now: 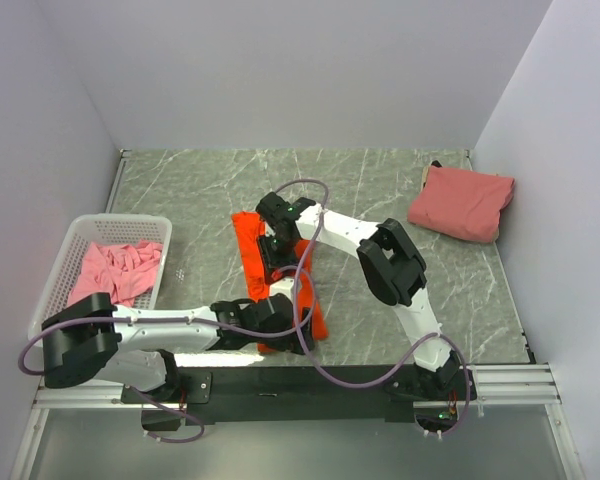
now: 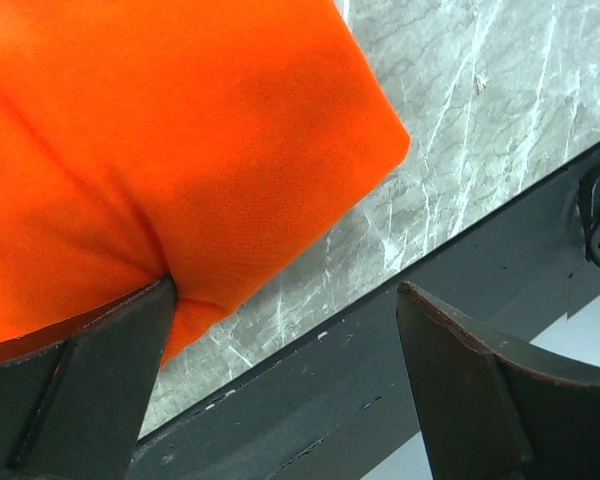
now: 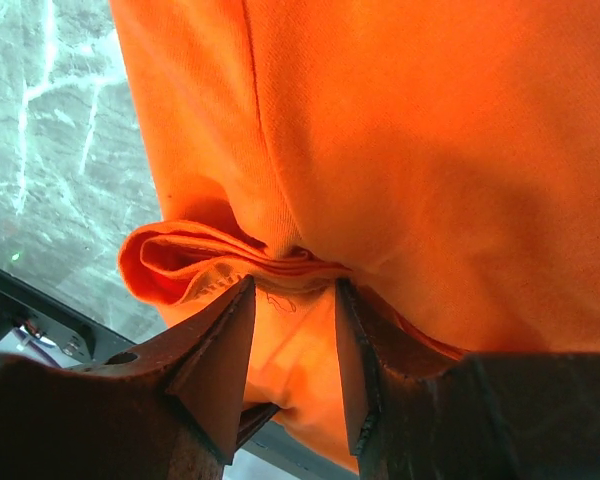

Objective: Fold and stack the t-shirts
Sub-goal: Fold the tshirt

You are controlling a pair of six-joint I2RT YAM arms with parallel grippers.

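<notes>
Next, the right gripper grabs the orange t-shirt's near corner [image 1: 323, 336], away from the white basket.
The bright orange t-shirt [image 1: 246, 245] lies folded into a long strip down the middle of the table. My right gripper [image 1: 278, 262] sits on the strip's middle. In the right wrist view it [image 3: 294, 285] is shut on a bunched fold of the orange t-shirt [image 3: 430, 150]. My left gripper [image 1: 285, 335] is at the strip's near end, open wide [image 2: 285, 290]. Its left finger [image 2: 100, 380] touches the corner of the orange cloth [image 2: 200, 150]; the other finger hangs over the black rail. A folded salmon-pink t-shirt [image 1: 462, 203] rests at the far right. A lighter pink t-shirt [image 1: 120, 272] lies crumpled in the basket.
The white perforated basket [image 1: 130, 218] stands at the left edge of the marble table. A black rail [image 1: 280, 385] runs along the near edge, right under my left gripper. Grey walls close the table in on three sides.
</notes>
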